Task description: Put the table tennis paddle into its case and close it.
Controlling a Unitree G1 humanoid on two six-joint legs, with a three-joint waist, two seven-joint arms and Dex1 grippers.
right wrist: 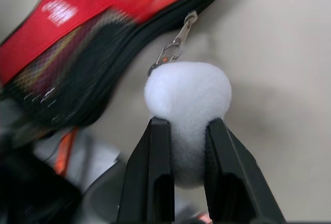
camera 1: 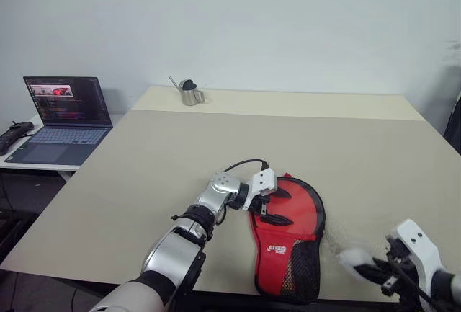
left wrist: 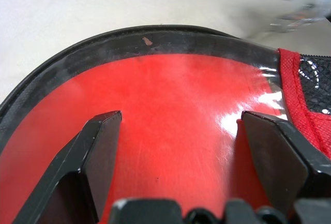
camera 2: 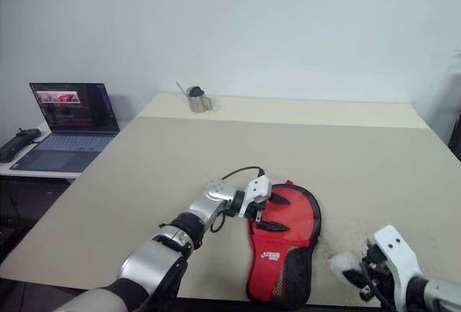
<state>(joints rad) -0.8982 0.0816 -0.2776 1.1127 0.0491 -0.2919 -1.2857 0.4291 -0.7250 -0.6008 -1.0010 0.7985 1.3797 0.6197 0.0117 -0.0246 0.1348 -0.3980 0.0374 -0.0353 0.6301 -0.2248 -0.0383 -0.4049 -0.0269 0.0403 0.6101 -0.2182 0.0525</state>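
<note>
I will let go of the white fluffy ball with my right gripper on the case's black mesh pocket (camera 1: 305, 253) (right wrist: 107, 36), next to the white logo.
The case (camera 1: 306, 215) lies red side up near the table's front edge, its white logo and black mesh pocket toward me. My left gripper (camera 1: 279, 206) is open, its two black fingers (left wrist: 98, 151) spread over the glossy red round part just inside the black rim. My right gripper (right wrist: 186, 125) is off the case's right edge, shut on a white fluffy ball (right wrist: 187, 100). A small metal clasp joins the ball to the zipper pull (right wrist: 176, 45) at the case's black edge. The table tennis paddle is hidden.
The beige table (camera 1: 288, 139) stretches far back and to both sides. A small metal pitcher (camera 1: 191, 94) stands at its far edge. An open laptop (camera 1: 65, 114) sits on a lower side table at the left.
</note>
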